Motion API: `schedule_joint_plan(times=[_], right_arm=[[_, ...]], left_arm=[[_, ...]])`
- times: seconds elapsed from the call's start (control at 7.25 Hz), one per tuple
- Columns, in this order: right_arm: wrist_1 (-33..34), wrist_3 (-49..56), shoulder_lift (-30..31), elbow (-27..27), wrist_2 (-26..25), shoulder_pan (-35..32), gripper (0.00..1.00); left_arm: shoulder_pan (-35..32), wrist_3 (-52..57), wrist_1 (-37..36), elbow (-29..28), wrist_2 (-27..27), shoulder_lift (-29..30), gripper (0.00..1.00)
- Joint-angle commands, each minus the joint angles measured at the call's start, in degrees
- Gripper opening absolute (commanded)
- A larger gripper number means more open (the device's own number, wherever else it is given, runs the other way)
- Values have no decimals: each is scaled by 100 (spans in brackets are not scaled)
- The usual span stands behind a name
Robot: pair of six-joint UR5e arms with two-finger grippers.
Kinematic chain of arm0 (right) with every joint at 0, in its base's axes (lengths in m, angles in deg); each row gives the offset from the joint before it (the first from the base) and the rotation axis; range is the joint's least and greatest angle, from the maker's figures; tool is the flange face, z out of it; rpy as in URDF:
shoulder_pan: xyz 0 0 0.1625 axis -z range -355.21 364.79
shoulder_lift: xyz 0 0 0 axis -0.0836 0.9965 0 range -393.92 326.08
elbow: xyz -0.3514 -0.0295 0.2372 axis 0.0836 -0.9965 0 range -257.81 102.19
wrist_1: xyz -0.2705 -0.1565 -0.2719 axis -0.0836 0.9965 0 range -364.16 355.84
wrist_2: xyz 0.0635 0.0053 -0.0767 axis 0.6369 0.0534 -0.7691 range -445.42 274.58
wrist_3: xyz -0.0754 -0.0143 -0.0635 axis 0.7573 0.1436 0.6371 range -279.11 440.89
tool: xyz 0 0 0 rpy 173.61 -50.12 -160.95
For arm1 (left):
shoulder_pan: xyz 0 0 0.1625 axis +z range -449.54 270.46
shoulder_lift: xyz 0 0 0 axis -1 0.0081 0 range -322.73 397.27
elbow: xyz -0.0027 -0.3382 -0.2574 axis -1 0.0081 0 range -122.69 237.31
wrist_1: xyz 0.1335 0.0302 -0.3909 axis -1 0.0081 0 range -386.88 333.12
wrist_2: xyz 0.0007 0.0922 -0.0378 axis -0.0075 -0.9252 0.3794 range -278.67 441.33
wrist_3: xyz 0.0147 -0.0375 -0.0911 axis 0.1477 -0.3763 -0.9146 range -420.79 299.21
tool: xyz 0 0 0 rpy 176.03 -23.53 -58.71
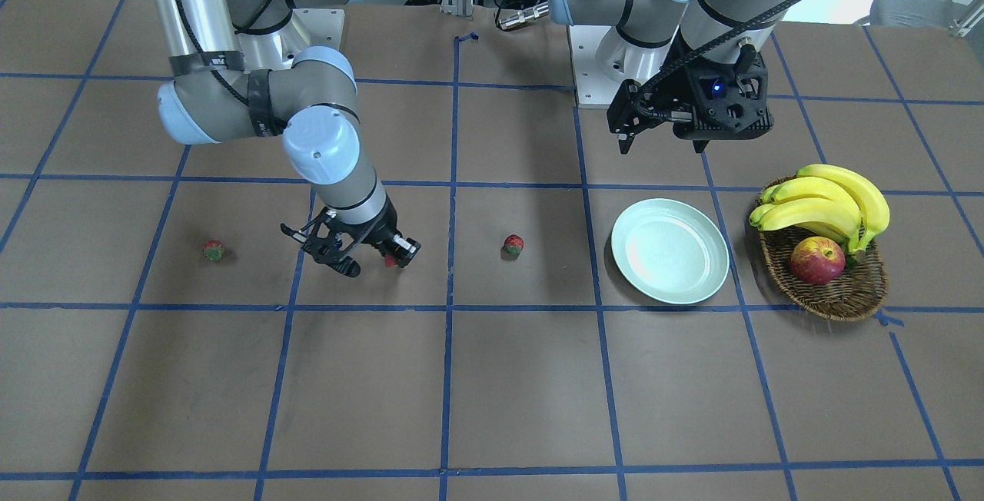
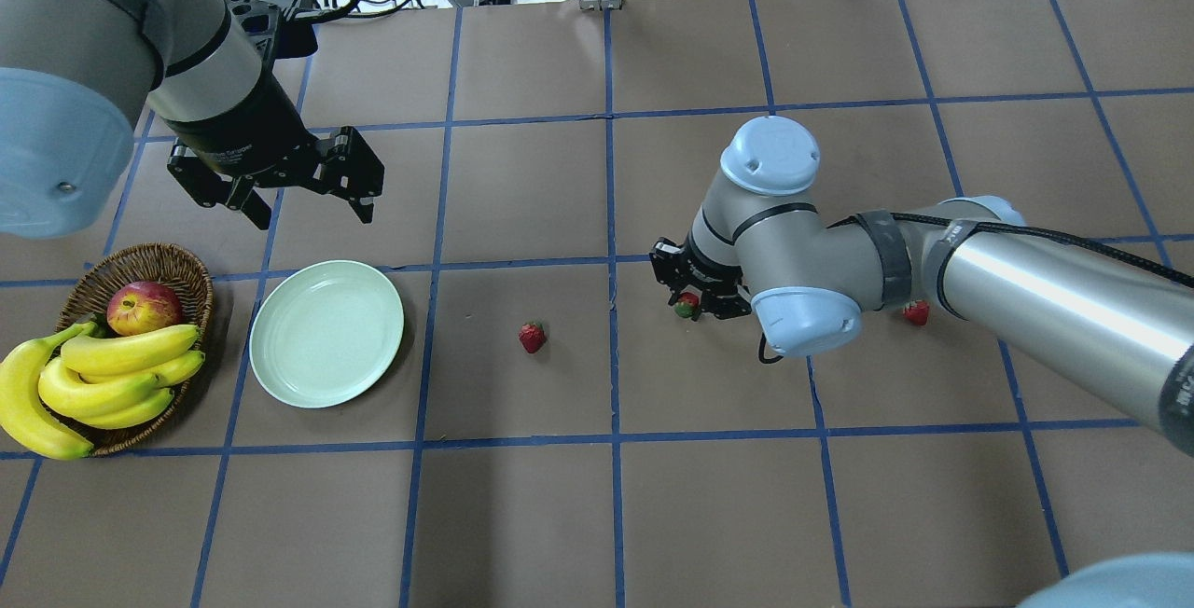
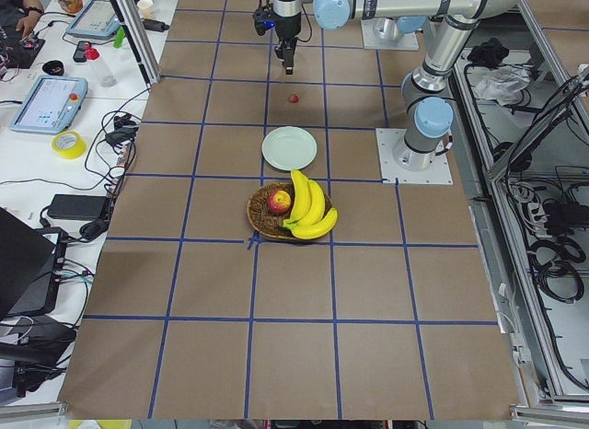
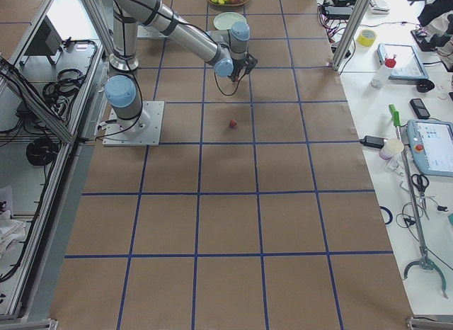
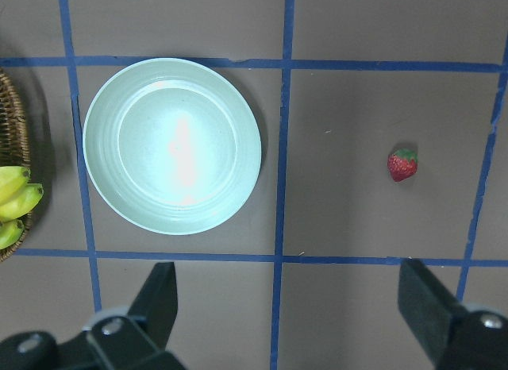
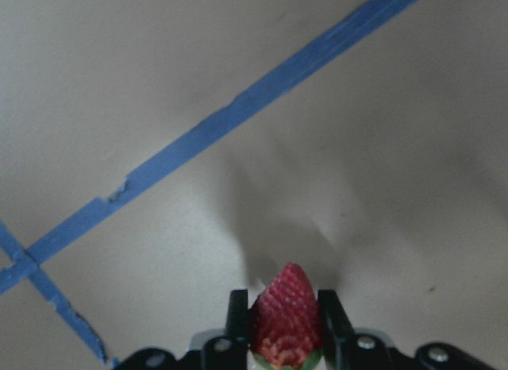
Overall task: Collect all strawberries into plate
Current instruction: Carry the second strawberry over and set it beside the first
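The strawberry in my right gripper should be let go on the table (image 1: 498,233) next to the middle strawberry, away from the plate.
My right gripper (image 2: 688,302) is shut on one strawberry (image 6: 286,318), low over the brown table; I cannot tell if the berry touches the surface. It also shows in the front view (image 1: 390,260). A second strawberry (image 2: 532,338) lies between that gripper and the plate (image 2: 326,333). A third strawberry (image 2: 917,312) lies beyond the right forearm. The pale mint-green plate (image 1: 669,251) holds nothing. My left gripper (image 2: 311,214) is open and empty, hovering just behind the plate; the left wrist view shows the plate (image 5: 172,145) and the middle strawberry (image 5: 402,164) below it.
A brown wicker basket (image 2: 140,263) with a red-yellow apple (image 2: 144,307) and a bunch of bananas (image 2: 103,375) stands beside the plate, on the side away from the strawberries. Blue tape lines grid the table. Cables and devices lie along the far edge.
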Motion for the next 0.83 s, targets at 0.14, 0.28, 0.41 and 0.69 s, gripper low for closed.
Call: schedule_joint_plan(times=[0.14,0.28,0.41,0.69], right_arm=[[42,-915,-31,-413,-6,-1213,0],[270,-908,-171,-492,-49,-1309,0],[472,-707,-399,-571,-67,-1458,0],[492,-30,-603,-695,-181,-1495,0]], left_arm=[[7,17,0,8,3,12,100],[7,34,0,-1,-23,3,100],[7,34,9,8,-23,12,100],[15,52,9,8,-59,3,100]])
